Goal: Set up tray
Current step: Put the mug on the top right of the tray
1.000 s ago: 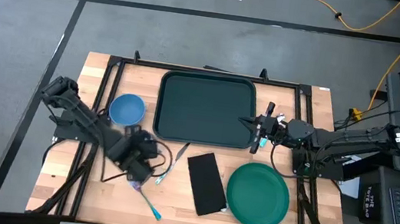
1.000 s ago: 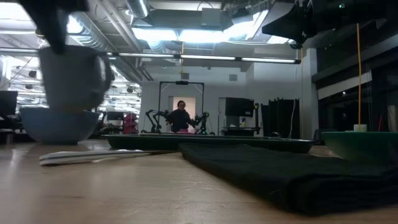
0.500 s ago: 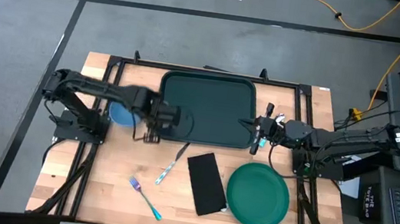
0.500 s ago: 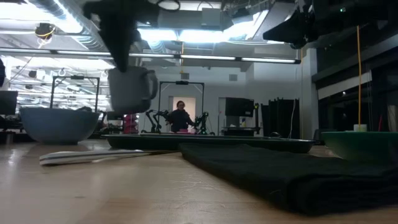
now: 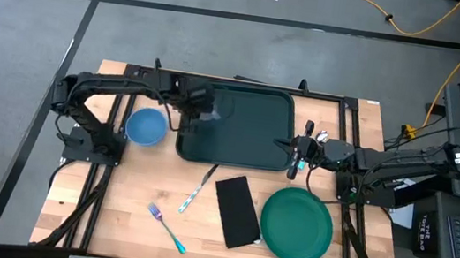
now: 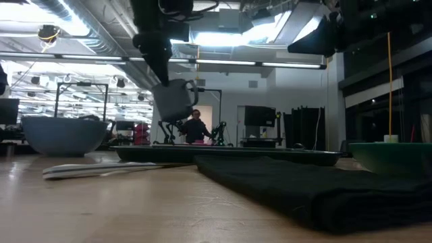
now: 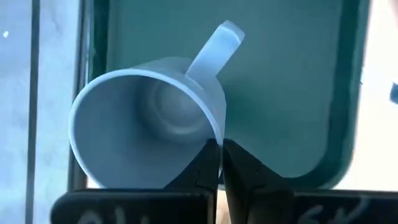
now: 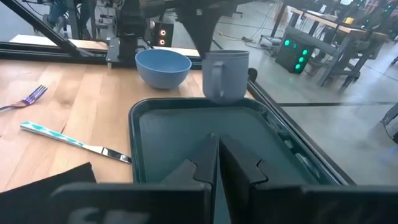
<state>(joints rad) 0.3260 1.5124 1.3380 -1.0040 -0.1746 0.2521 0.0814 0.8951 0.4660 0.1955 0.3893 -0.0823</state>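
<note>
Next, my left gripper lets go of the mug in the dark green tray's far corner (image 5: 204, 97) (image 7: 140, 115) on the blue bowl's side.
A pale blue-grey mug (image 7: 149, 118) hangs in the air over the left far part of the dark green tray (image 5: 247, 131), with my left gripper (image 5: 200, 109) shut on it. The low view shows the mug (image 6: 174, 100) tilted, its handle toward the right. My right gripper (image 5: 287, 143) hovers shut at the tray's right rim with nothing between its fingers (image 8: 199, 171). My left gripper pinches the mug's wall at the rim (image 7: 217, 127), on the side next to the handle, one finger inside the opening and one outside. The fingers come from above, slanting down. The mug hangs tilted below them, lifted clear of the tray.
A blue bowl (image 5: 146, 125) stands left of the tray. Near the front lie a knife (image 5: 198, 189), a fork (image 5: 165, 227), a black napkin (image 5: 238, 210) and a round green plate (image 5: 296, 225). A person stands far back in the room.
My left gripper has carried the mug from the table's near left toward the far edge and the right, past the bowl, to a place above the tray's left part. Its wrist has turned on the way. The mug has stayed clear of the table.
</note>
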